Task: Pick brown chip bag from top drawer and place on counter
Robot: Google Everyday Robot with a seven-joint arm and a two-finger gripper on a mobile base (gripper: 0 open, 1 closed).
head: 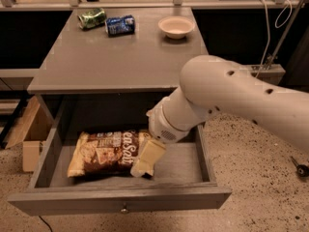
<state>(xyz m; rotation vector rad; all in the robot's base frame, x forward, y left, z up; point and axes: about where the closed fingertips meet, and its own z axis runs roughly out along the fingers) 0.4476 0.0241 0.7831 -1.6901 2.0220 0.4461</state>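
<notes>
Next, my gripper grips the brown chip bag (139, 148) near its middle, to lift the bag out of the top drawer.
The brown chip bag (107, 152) lies flat in the left half of the open top drawer (120, 197), white lettering up. My gripper (145, 161) hangs from the white arm (231, 98) and reaches down into the drawer. Its cream-coloured fingers (149, 156) rest over the bag's right end. The counter (118, 50) is the grey cabinet top above the drawer.
On the counter's far edge sit a crushed green can (91, 18), a crushed blue can (120, 25) and a small white bowl (176, 27). A cardboard box (31, 134) stands on the floor left of the cabinet. Cables hang at the back right.
</notes>
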